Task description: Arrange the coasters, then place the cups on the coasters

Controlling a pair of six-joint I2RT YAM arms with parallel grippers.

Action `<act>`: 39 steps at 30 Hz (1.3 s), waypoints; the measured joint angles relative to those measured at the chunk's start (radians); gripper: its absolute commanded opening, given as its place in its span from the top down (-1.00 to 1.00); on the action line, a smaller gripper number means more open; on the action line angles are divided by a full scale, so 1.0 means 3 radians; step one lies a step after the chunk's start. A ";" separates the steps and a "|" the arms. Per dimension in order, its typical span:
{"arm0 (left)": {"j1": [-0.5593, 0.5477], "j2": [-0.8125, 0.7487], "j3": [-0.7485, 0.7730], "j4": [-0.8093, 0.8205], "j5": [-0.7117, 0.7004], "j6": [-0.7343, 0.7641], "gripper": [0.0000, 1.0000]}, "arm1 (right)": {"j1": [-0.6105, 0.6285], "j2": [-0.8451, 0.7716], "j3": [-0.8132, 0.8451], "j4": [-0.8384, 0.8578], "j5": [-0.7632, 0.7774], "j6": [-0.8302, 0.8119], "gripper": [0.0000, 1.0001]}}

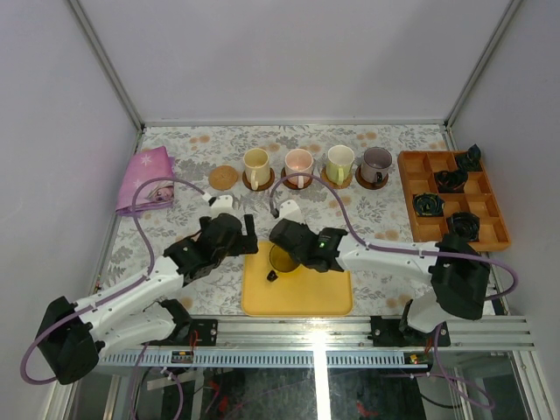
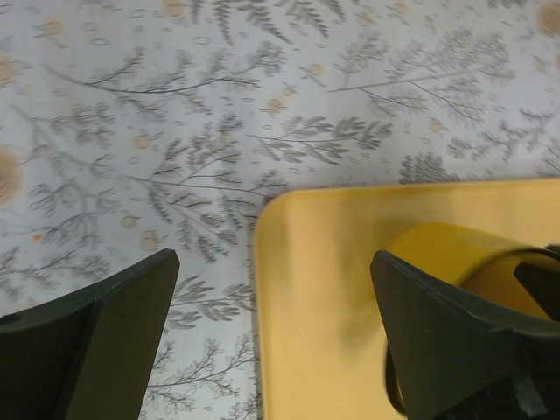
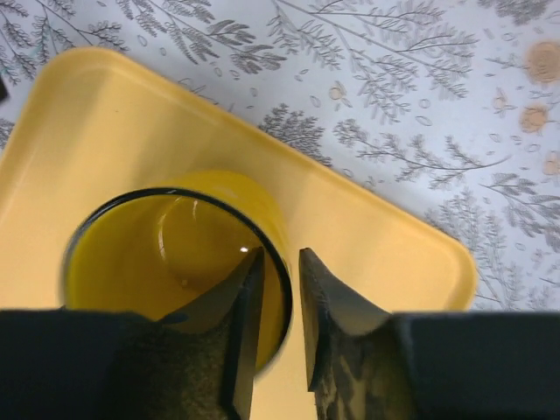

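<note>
The black handle (image 1: 272,276) (image 2: 393,383) of the yellow cup, on the cup's near side above the yellow tray, should be grabbed next by my left gripper.
The yellow cup (image 1: 282,259) (image 3: 166,262) stands upright on the yellow tray (image 1: 302,296) (image 3: 96,122). My right gripper (image 1: 285,254) (image 3: 281,254) straddles its rim, one finger inside and one outside, jaws narrow with a small gap showing on each side of the wall. My left gripper (image 1: 249,234) (image 2: 273,262) hangs wide open over the tray's left edge, with the yellow cup (image 2: 455,249) beside its right finger. At the back, the cream (image 1: 256,164), pink (image 1: 299,163), pale green (image 1: 339,160) and purple-grey (image 1: 377,161) cups each sit on a coaster. A tan coaster (image 1: 224,178) lies bare to their left.
An orange compartment box (image 1: 437,229) holding small black objects stands at the right. A pink cloth (image 1: 146,178) lies at the back left. The arms' cables loop above the floral tablecloth between the tray and the row of cups.
</note>
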 measured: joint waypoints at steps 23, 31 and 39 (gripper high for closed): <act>-0.0108 -0.0200 0.0000 0.0465 0.1864 0.0807 -0.67 | -0.0001 -0.1007 0.0033 -0.0450 0.0687 0.0432 -0.27; -0.0361 0.0242 0.0061 0.0343 0.1900 0.0824 -0.77 | -0.0001 -0.1663 -0.0071 -0.0450 0.1074 0.0459 -0.26; -0.0646 0.0832 0.0272 0.0220 0.1600 0.0882 -0.79 | -0.0001 -0.1850 -0.0240 -0.0449 0.1183 0.0472 -0.26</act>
